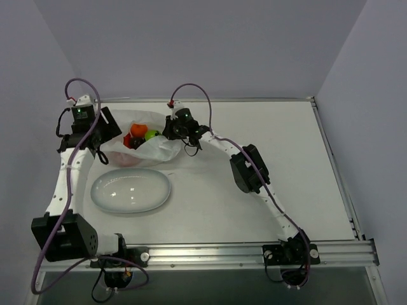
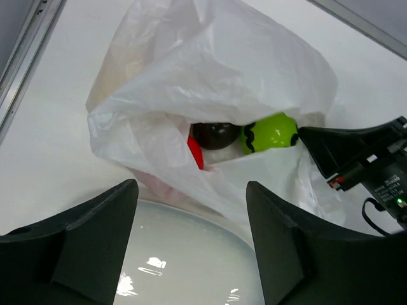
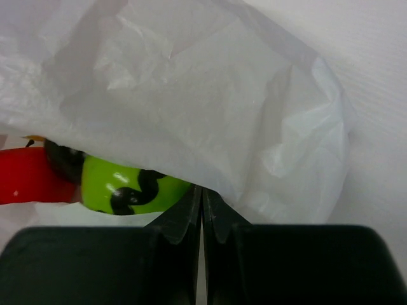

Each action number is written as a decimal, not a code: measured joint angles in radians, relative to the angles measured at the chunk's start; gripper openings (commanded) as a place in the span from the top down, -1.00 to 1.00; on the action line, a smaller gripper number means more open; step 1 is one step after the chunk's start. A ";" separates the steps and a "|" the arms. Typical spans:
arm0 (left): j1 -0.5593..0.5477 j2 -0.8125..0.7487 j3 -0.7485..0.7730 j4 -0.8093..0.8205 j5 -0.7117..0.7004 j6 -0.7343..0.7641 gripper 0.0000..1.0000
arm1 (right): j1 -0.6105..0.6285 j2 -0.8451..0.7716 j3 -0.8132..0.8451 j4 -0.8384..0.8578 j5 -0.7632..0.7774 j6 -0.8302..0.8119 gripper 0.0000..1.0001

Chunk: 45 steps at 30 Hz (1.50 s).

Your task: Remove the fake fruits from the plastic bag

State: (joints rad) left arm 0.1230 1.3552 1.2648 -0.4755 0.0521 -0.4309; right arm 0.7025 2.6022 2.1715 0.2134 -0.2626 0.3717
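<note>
The plastic bag's upper rim is sagging over the green fruit. My right gripper will open, pinch the bag rim's corner [image 2: 311,119] and spread the bag's opening before it takes fruits out.
The plastic bag [image 1: 156,149] lies at the table's back left, its mouth held up like a tent. Inside show an orange fruit [image 1: 137,130], a green fruit [image 1: 152,135] with black marks, a red one [image 2: 195,152] and a dark one [image 2: 215,135]. My right gripper [image 3: 202,194] is shut, its tips pinching the bag's rim just beside the green fruit [image 3: 127,187]. My left gripper [image 2: 191,190] hangs open over the near side of the bag [image 2: 210,63], with nothing between its fingers [image 2: 108,229]. In the top view it [image 1: 109,135] sits at the bag's left side.
A smooth white oval plate [image 1: 130,190] lies just in front of the bag, its far rim [image 2: 210,222] touching the plastic. The table's metal edge rail [image 2: 25,57] runs close on the left. The right arm [image 1: 251,168] stretches across the table's middle.
</note>
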 measured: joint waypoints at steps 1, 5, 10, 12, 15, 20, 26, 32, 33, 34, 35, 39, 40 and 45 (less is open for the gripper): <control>-0.009 -0.035 0.002 -0.014 0.007 0.001 -0.35 | 0.002 -0.014 -0.011 0.002 0.000 -0.006 1.00; -0.061 -0.097 0.021 -0.085 -0.019 0.017 -0.59 | 0.009 -0.074 -0.033 0.009 0.005 -0.028 1.00; -0.113 0.001 0.098 -0.121 -0.125 0.095 -0.84 | 0.019 -0.132 -0.046 0.017 0.005 -0.041 1.00; -0.114 0.051 0.107 -0.098 -0.153 0.148 -0.94 | 0.019 -0.152 -0.055 0.018 0.004 -0.047 1.00; -0.114 0.123 0.117 -0.062 -0.181 0.224 -0.89 | 0.025 -0.164 -0.057 0.018 0.004 -0.055 1.00; -0.114 0.285 0.261 -0.046 -0.229 0.320 -0.88 | 0.027 -0.169 -0.072 0.013 0.003 -0.064 1.00; -0.113 0.442 0.424 -0.038 -0.283 0.375 -0.88 | 0.040 -0.233 -0.188 0.015 -0.003 -0.086 1.00; -0.085 0.556 0.444 -0.052 -0.307 0.372 -0.88 | 0.088 -0.274 -0.229 0.015 0.012 -0.114 -0.06; -0.079 0.573 0.444 -0.060 -0.304 0.368 -0.88 | 0.095 -0.274 -0.229 0.014 0.024 -0.121 -0.17; -0.071 0.587 0.444 -0.068 -0.301 0.364 -0.88 | 0.103 -0.274 -0.229 0.011 0.034 -0.123 -0.34; -0.066 0.597 0.444 -0.074 -0.295 0.360 -0.90 | 0.111 -0.273 -0.229 0.006 0.041 -0.120 -0.40; -0.031 0.630 0.407 -0.080 -0.245 0.317 -0.72 | 0.122 -0.254 -0.212 0.002 0.069 -0.099 -0.61; -0.024 0.628 0.386 -0.080 -0.226 0.304 -0.55 | 0.123 -0.242 -0.197 0.000 0.085 -0.090 -0.64; 0.021 0.596 0.276 -0.034 -0.146 0.235 0.52 | 0.130 -0.201 -0.177 -0.013 0.204 -0.037 -0.68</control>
State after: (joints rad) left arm 0.1436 1.9511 1.5410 -0.5095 -0.0940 -0.1955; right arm 0.8330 2.4012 1.9945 0.2008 -0.0589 0.3344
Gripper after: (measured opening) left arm 0.522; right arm 0.838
